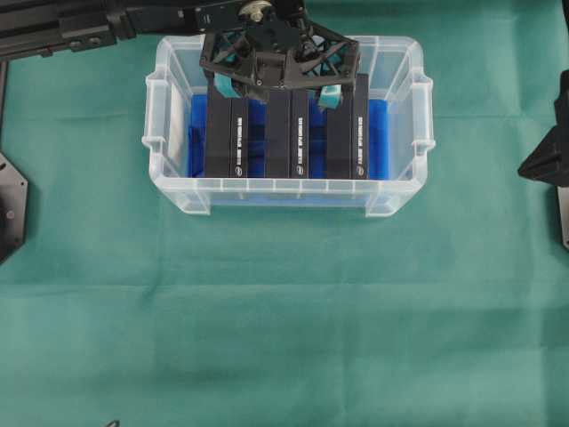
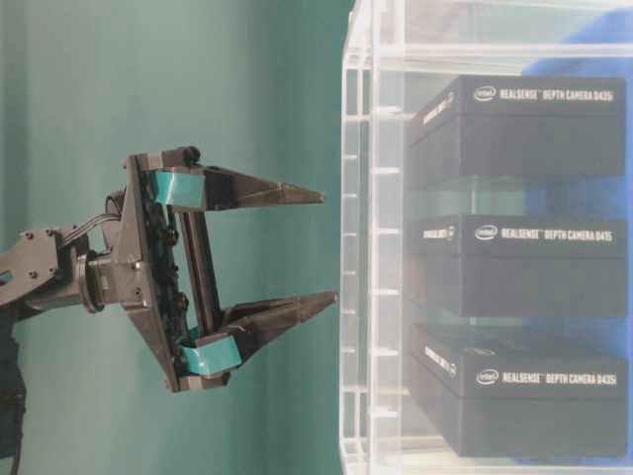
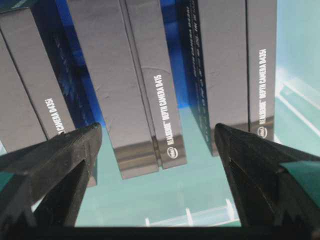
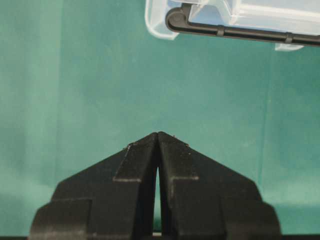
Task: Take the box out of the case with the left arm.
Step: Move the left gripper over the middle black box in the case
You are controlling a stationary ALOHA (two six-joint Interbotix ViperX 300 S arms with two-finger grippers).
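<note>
My left gripper needs to go down to the middle box next and close halfway [image 1: 286, 125] [image 3: 135, 84] along its long sides, by the far end of the white lettering.
The clear case [image 1: 169, 133] holds three black boxes side by side on blue cloth. The middle box [image 1: 286, 133] lies in line with the gap of my left gripper [image 1: 279, 92], which hangs open over the case's far end. From table level the left gripper [image 2: 326, 245] stands apart from the case rim [image 2: 356, 247], with nothing between its fingers. In the left wrist view the middle box [image 3: 135, 85] shows between the spread fingertips [image 3: 75, 150]. My right gripper [image 4: 158, 134] is shut and empty over the green cloth, off the case's corner [image 4: 160, 25].
Green cloth [image 1: 284, 311] covers the table all around the case. The left box [image 1: 226, 138] and right box [image 1: 347, 133] flank the middle one with narrow blue gaps between. Part of the right arm [image 1: 544, 165] sits at the right edge.
</note>
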